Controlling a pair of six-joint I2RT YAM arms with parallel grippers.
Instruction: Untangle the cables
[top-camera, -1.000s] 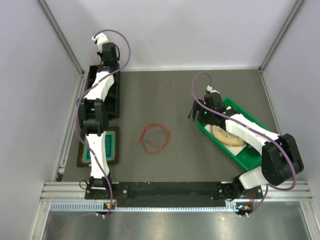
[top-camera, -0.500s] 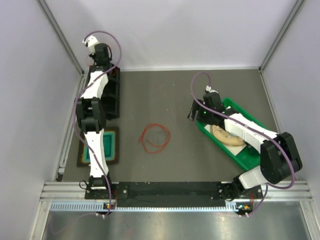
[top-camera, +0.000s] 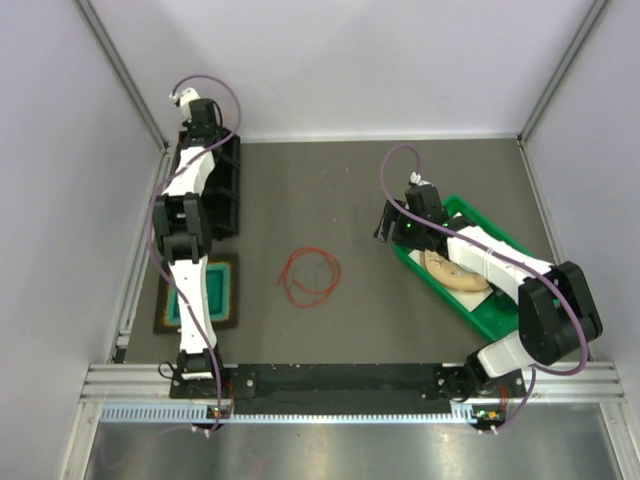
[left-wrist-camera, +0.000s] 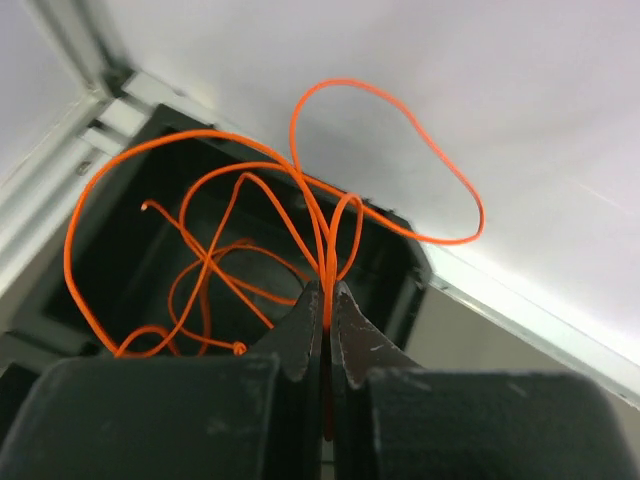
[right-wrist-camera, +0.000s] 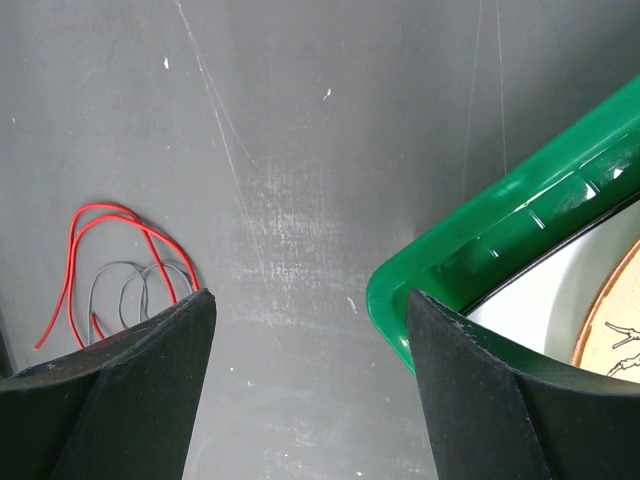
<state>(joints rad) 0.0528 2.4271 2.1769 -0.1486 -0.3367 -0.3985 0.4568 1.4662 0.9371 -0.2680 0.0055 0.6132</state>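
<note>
The orange cable's loop sticks out past the black bin's corner, so next my left gripper opens and takes the overhanging part (left-wrist-camera: 470, 236) before I tuck the cable inside.
My left gripper (left-wrist-camera: 327, 295) is shut on an orange cable (left-wrist-camera: 322, 240), whose strands run up from between the jaws. Its loops hang over and into a black bin (left-wrist-camera: 400, 280) by the back wall. In the top view the left gripper (top-camera: 196, 110) reaches to the far left corner above that bin (top-camera: 220, 190). A red cable (top-camera: 310, 275) in a loose loop lies mid-table with a thin dark cable (top-camera: 318, 268) inside it. The right gripper (top-camera: 385, 226) hovers open to their right. In the right wrist view it (right-wrist-camera: 308, 297) is empty, with the red cable (right-wrist-camera: 100, 215) and the grey cable (right-wrist-camera: 125, 275) at its left finger.
A green tray (top-camera: 500, 312) lies under the right arm, holding a white plate with a tan object; its corner (right-wrist-camera: 450, 270) sits by my right finger. A teal tray (top-camera: 205, 290) on a dark mat lies under the left arm. Walls enclose the table.
The left wrist has swung left and lowered toward the black bin with the orange cable. The right arm and the cables on the table have stayed put.
</note>
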